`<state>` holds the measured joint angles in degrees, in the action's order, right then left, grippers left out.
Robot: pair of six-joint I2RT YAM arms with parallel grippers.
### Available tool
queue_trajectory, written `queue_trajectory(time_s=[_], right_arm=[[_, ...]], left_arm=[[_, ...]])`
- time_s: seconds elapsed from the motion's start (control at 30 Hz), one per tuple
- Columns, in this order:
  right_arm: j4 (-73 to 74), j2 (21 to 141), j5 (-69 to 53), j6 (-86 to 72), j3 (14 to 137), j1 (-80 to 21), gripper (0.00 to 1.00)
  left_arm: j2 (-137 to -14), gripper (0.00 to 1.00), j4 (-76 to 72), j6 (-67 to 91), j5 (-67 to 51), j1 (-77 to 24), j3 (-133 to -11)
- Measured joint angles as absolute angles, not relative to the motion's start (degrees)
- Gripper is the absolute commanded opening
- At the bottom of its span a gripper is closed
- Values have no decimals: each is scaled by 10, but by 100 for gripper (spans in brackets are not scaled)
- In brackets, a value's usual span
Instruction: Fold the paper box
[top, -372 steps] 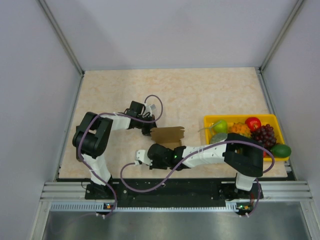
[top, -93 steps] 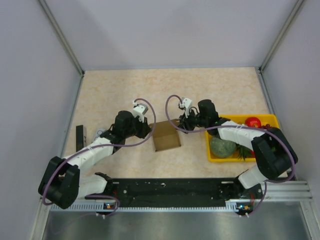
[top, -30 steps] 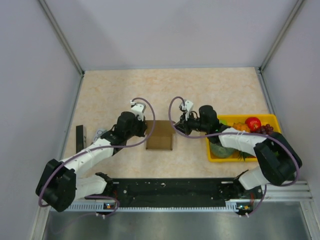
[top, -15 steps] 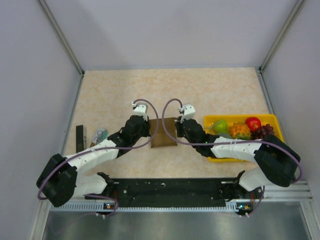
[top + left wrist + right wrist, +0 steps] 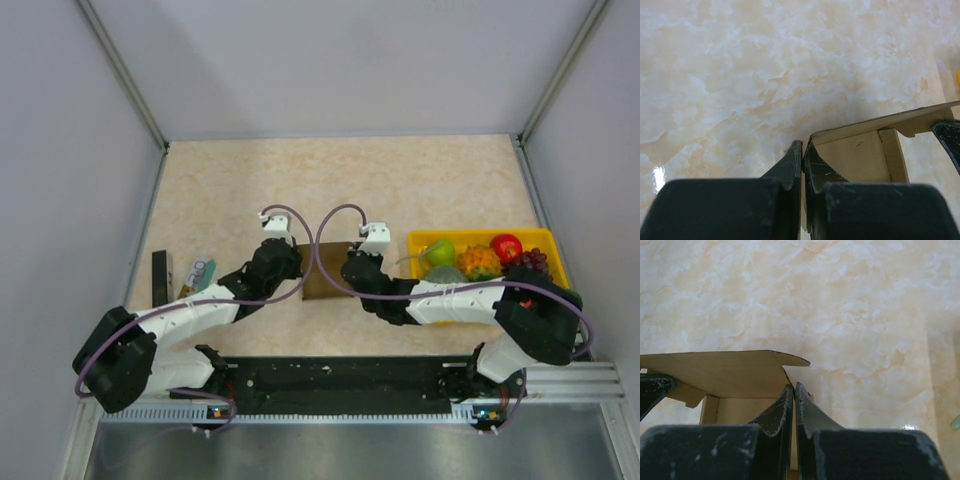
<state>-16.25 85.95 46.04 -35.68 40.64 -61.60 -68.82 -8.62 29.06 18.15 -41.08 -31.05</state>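
Note:
The end tab of the flap sticks out past the paper box's side in my right gripper, so next I open my right gripper and pinch the tab in at the flap's corner [image 5: 782,365].
The brown paper box [image 5: 322,271] sits mid-table between both arms, mostly visible in the top view. My left gripper [image 5: 293,262] is shut on the box's left wall; in the left wrist view the thin cardboard edge runs between my black fingers [image 5: 790,165], with the box's inside [image 5: 860,157] to the right. My right gripper [image 5: 350,266] is shut on the right wall; the right wrist view shows the wall pinched between the fingertips [image 5: 802,400] and a flap [image 5: 730,371] leaning over the open inside.
A yellow tray [image 5: 548,238] of fruit stands at the right, touching the right arm. A small teal-and-white packet [image 5: 200,271] and a dark strip [image 5: 159,277] lie at the left edge. The marble tabletop [image 5: 350,180] stretches to the back walls.
Both grippers have risen, the right one moving away from the near edge to the box's right side, and the box between them looks narrower. The right arm still lies over the tray's near side, hiding some fruit.

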Motion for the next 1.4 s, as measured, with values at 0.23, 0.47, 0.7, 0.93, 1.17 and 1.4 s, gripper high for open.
queue_trajectory(time_s=[0.23, 0.47, 0.7, 0.93, 1.17, 1.4], right_arm=[[-158, 868, 503, -391, 405, -637, 0], [-166, 841, 467, -311, 376, -641, 20], [-149, 721, 278, -190, 322, -597, 58], [-60, 573, 67, -96, 312, -482, 84], [-18, 680, -184, 29, 417, -269, 85], [76, 853, -389, 190, 606, -223, 79]], left_arm=[[-688, 0, -128, 297, 237, -446, -283], [-681, 0, -167, 248, 249, -466, -261], [-624, 0, -208, 179, 234, -469, -213], [-600, 0, -211, 113, 233, -469, -213], [-594, 0, -191, 63, 198, -469, -220], [-560, 0, -155, 27, 137, -469, -225]])
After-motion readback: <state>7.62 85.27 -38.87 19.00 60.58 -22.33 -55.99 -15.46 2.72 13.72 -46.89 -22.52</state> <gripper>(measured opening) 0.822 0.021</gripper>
